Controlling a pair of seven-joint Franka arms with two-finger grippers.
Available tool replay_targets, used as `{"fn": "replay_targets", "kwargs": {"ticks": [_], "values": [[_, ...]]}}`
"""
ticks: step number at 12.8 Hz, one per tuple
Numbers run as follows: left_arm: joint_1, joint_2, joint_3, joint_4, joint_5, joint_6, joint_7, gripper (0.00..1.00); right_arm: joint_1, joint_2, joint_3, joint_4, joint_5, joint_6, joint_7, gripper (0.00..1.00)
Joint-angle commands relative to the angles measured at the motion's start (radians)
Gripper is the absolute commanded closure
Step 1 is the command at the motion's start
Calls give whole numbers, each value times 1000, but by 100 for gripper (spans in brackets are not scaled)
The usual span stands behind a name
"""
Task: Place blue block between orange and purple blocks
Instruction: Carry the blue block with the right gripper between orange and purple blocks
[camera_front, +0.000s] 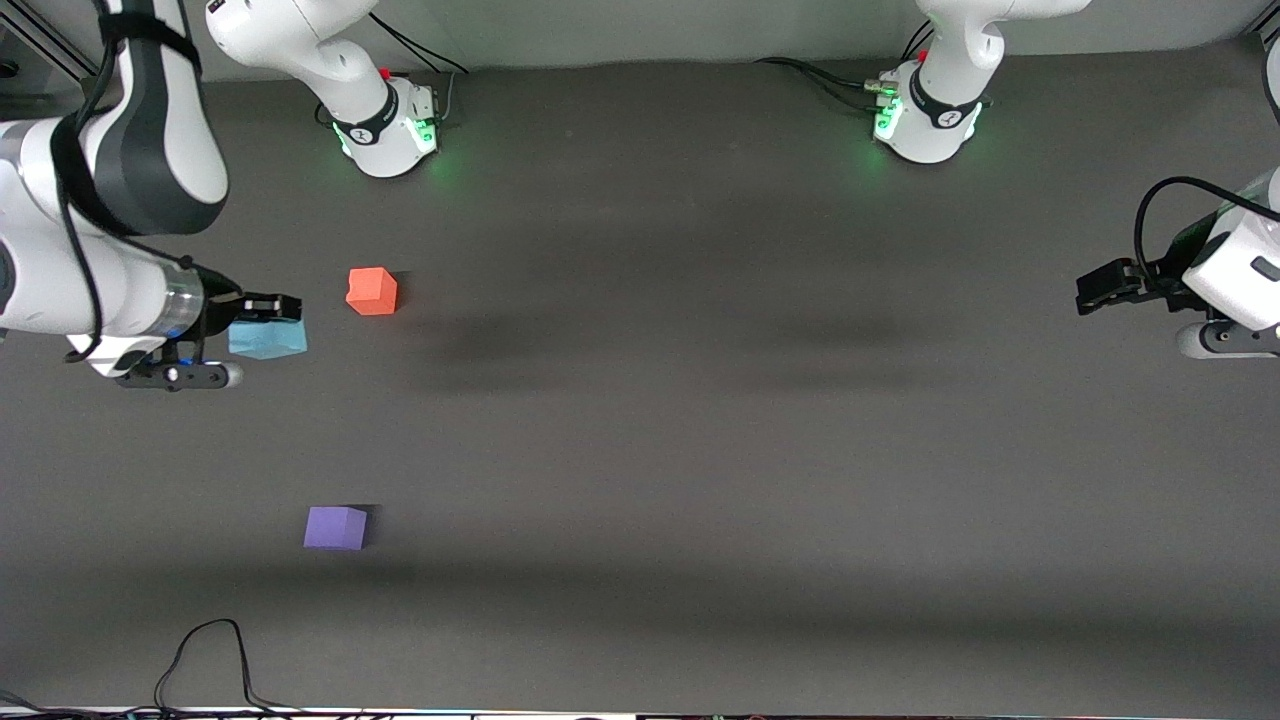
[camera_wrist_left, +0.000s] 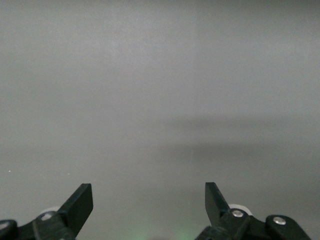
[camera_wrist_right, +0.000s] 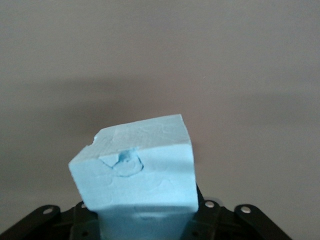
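Observation:
I should put down the blue block with my right gripper on the bare table midway (camera_front: 348, 410) between the orange block and purple block.
My right gripper (camera_front: 268, 318) is shut on the light blue block (camera_front: 268, 340) and holds it off the table, beside the orange block (camera_front: 372, 291), toward the right arm's end. In the right wrist view the blue block (camera_wrist_right: 137, 172) fills the space between the jaws, tilted, with a dent on one face. The purple block (camera_front: 335, 527) lies on the table nearer to the front camera than the orange block. My left gripper (camera_front: 1092, 290) is open and empty, waiting at the left arm's end of the table; its fingers (camera_wrist_left: 80, 202) stand wide apart over bare table.
The dark grey table (camera_front: 700, 420) holds only the blocks. A black cable (camera_front: 205, 655) loops at the table's front edge, nearer to the front camera than the purple block. The two arm bases (camera_front: 390, 130) stand along the back.

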Motion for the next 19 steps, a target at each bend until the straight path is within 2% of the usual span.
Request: {"fn": "replay_targets", "kwargs": {"ticks": [1, 3, 5, 7, 9, 11, 13, 15, 19], "values": [[-1, 6, 3, 10, -2, 5, 13, 0, 11, -15, -22, -186, -18, 223, -50, 72], [-2, 6, 3, 10, -2, 5, 13, 0, 8, 8, -23, -286, -18, 382, -62, 70], [-2, 6, 3, 9, -4, 5, 11, 0, 1, 104, -25, -303, 11, 475, -99, 70], [-2, 6, 3, 9, -4, 8, 11, 0, -1, 226, -25, -300, 99, 568, -169, 71], [-2, 6, 3, 9, -4, 8, 11, 0, -16, 299, -25, -296, 202, 628, -231, 71], [-2, 6, 3, 9, -4, 8, 11, 0, -16, 339, -25, -274, 256, 642, -248, 71], [-2, 6, 3, 9, -7, 10, 11, 0, -16, 373, -25, -248, 264, 644, -248, 71], [-2, 6, 4, 9, -7, 10, 11, 0, -13, 417, -20, -220, 325, 644, -251, 72], [-4, 6, 4, 7, -7, 10, 11, 0, -10, 433, -13, -216, 335, 642, -251, 72]]}}
